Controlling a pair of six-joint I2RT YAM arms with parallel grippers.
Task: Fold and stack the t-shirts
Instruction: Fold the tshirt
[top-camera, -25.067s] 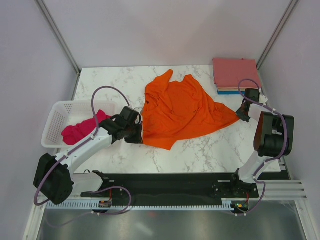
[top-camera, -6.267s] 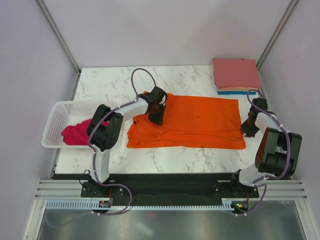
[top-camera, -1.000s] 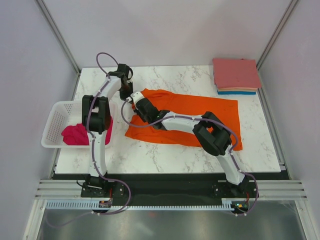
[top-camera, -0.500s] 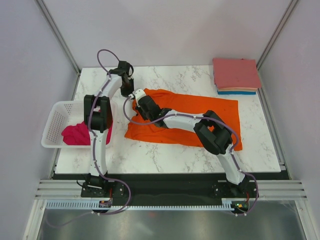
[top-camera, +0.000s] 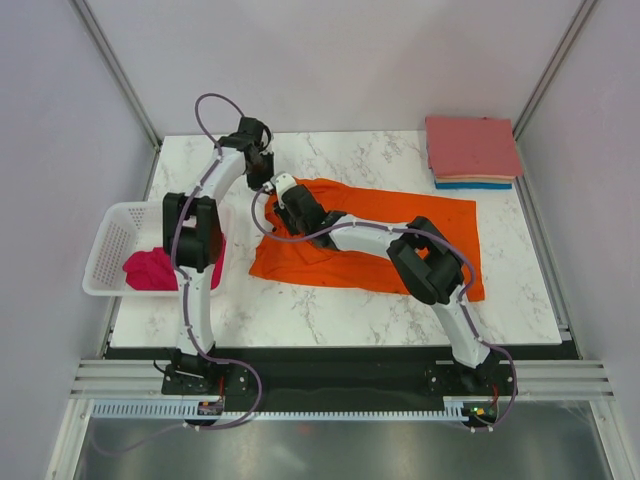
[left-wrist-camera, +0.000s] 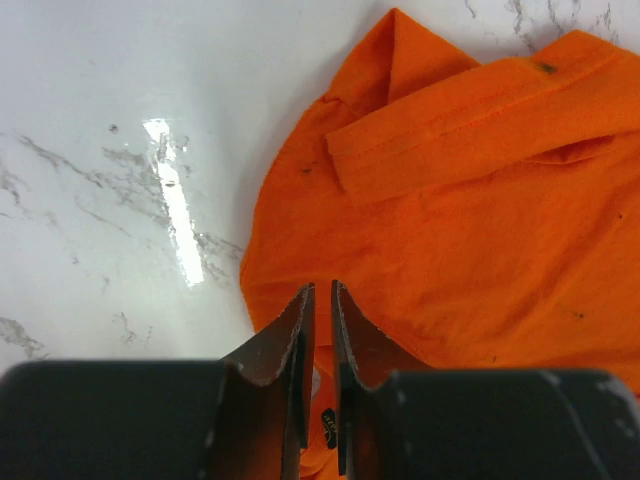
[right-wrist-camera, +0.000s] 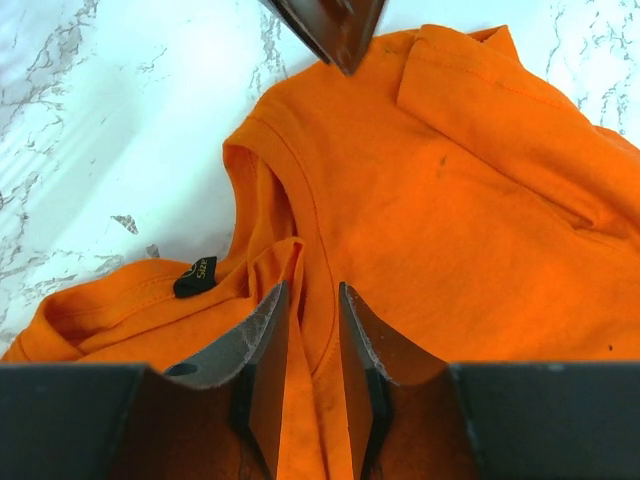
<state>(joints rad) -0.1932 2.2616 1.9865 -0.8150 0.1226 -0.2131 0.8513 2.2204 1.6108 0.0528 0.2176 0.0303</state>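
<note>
The raised fold by the black size label is bunched at the collar, so my right gripper should pinch the fold's tip (right-wrist-camera: 295, 243) and pull the t-shirt's edge straight.
The orange t-shirt (top-camera: 400, 225) lies on the marble table as a long band, collar end at the left. My right arm reaches across it. My right gripper (top-camera: 287, 200) (right-wrist-camera: 312, 290) is at the collar, its jaws nearly together with a raised fold of orange cloth (right-wrist-camera: 300, 260) between them, beside the black size label (right-wrist-camera: 195, 275). My left gripper (top-camera: 266, 176) (left-wrist-camera: 322, 290) is shut with a thin gap, just above the shirt's far-left edge (left-wrist-camera: 450, 230). Its fingers (right-wrist-camera: 330, 30) show at the top of the right wrist view. The magenta t-shirt (top-camera: 150, 268) lies crumpled in the basket. The folded stack (top-camera: 470, 148) sits at the back right.
A white plastic basket (top-camera: 110, 215) stands at the table's left edge. The folded stack has salmon-pink on top and blue at the bottom (top-camera: 470, 184). Both arms crowd the shirt's far-left corner. Enclosure walls close in the table's left, back and right sides.
My left gripper has moved from the left part of the shirt down to its far-left corner. My right gripper has moved from the shirt's right end across to the collar. The shirt has barely moved.
</note>
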